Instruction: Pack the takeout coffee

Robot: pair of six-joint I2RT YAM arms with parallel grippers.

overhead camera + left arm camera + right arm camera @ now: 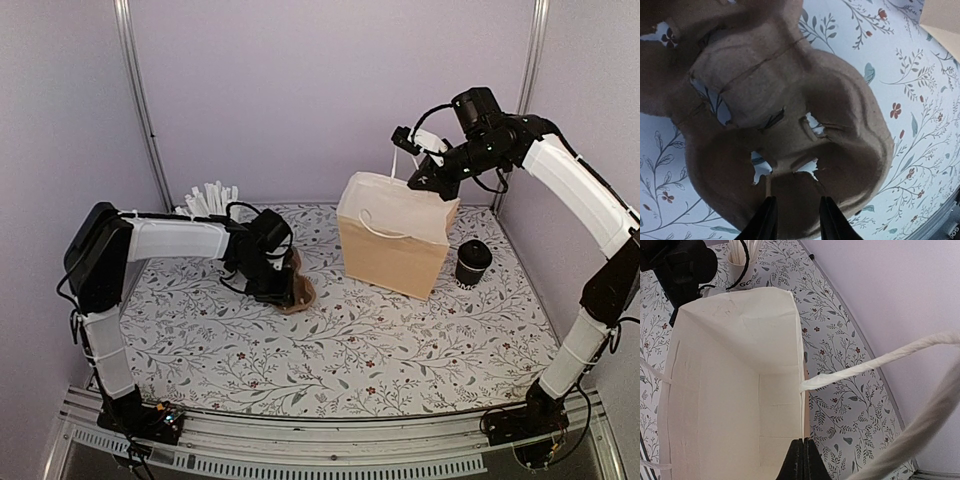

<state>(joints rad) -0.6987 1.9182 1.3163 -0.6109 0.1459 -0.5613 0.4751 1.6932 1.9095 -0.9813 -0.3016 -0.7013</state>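
Observation:
The end of the carrier's near pocket is at my left gripper, so next the gripper opens and grabs the carrier by its narrow middle (752, 75) before lifting it.
The takeout coffee (472, 262), a small black cup with a black lid, stands upright on the table just right of the paper bag (395, 240). My right gripper (418, 180) is above the bag's back right corner. In the right wrist view it (804, 444) is shut on the bag's rim (803, 405), and the bag's white inside (730, 390) holds nothing. My left gripper (797, 200) is down at the brown pulp carrier (790, 125), its fingers a little apart astride the carrier's near pocket. Whether they press on it does not show.
A white cup of white sticks (208, 200) stands at the back left, behind my left arm. The bag's twisted paper handle (880, 362) hangs across the right wrist view. The carrier (298, 290) lies left of the bag. Walls close in at the back and right.

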